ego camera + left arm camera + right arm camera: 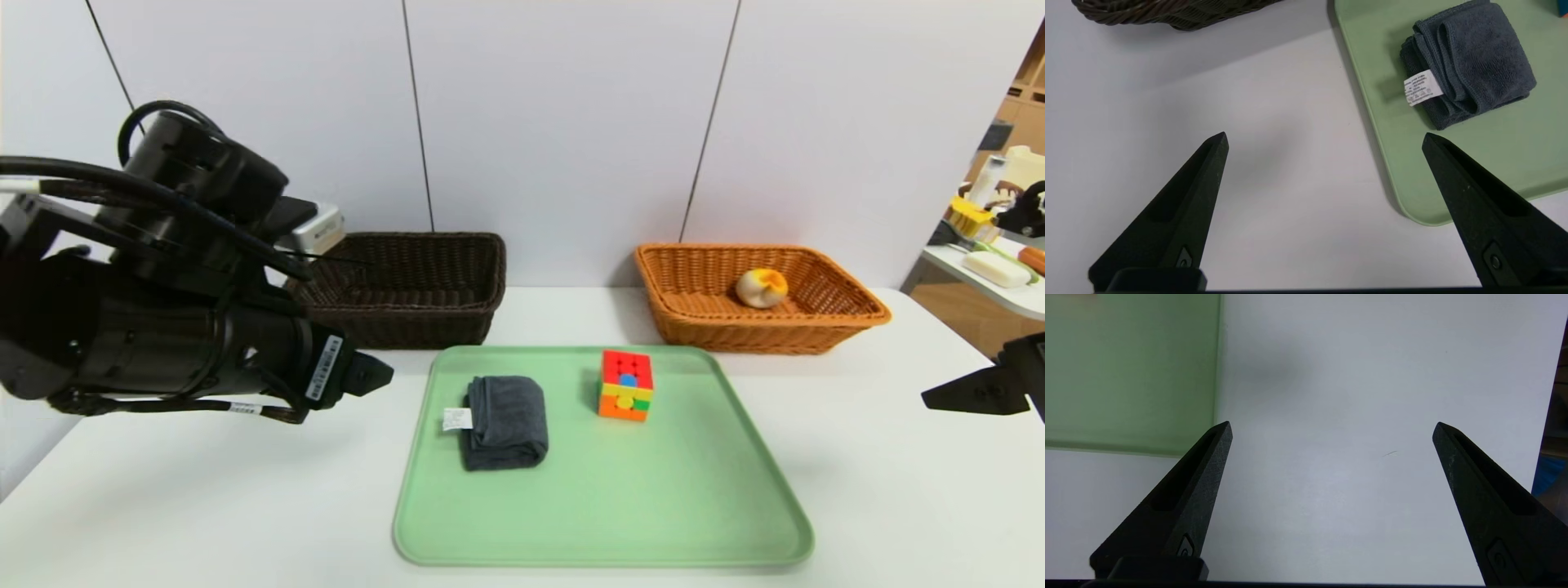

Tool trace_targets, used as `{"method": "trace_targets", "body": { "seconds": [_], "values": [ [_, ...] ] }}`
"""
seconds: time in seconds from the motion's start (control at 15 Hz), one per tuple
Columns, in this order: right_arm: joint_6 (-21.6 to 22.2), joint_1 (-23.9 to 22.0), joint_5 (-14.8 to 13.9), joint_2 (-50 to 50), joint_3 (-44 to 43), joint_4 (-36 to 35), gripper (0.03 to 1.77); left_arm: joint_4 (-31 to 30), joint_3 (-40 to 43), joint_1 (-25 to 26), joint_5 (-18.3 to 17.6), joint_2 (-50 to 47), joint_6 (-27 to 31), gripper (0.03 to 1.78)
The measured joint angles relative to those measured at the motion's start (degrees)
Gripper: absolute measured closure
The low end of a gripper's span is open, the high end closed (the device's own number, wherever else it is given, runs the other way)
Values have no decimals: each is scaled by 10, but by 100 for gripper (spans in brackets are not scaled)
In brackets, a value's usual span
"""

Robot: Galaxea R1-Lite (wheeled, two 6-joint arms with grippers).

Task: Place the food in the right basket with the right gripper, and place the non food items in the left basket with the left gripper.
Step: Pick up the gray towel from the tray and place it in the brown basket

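Note:
Next, I close my left gripper across the middle of the dark grey towel (505, 425) (1475, 66), with one finger at the towel's white label and the other opposite it.
A folded dark grey towel (504, 421) with a white label lies on the left part of the green tray (604, 523); it also shows in the left wrist view as the towel (1474, 61). A colourful puzzle cube (626, 385) stands on the tray's far middle. A round yellow-white bun (762, 287) rests in the orange right basket (849, 314). The dark brown left basket (408, 314) holds nothing that I can see. My left gripper (1325, 139) hangs open over bare table left of the tray, nothing between its fingers. My right gripper (1333, 426) is open over bare table right of the tray.
White table (882, 457) under everything, with panelled wall close behind the baskets. A side table (992, 273) with assorted items stands at the far right. The left arm's bulk (163, 310) hangs in front of the brown basket's left end.

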Motion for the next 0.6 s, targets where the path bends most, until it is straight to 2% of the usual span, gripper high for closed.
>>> {"method": "trace_targets", "body": {
  "seconds": [0.13, 0.4, 0.6],
  "values": [
    [0, 0, 0, -3, 7, 0, 10, 4, -31, -26, 15, 29, -17, 12],
    [-1, 0, -10, -12, 22, 0, 10, 47, -82, -76, 29, 89, -95, 12],
    [0, 0, -15, -17, 29, 0, 10, 49, -101, -94, 52, 123, -112, 12]
  ]
}}
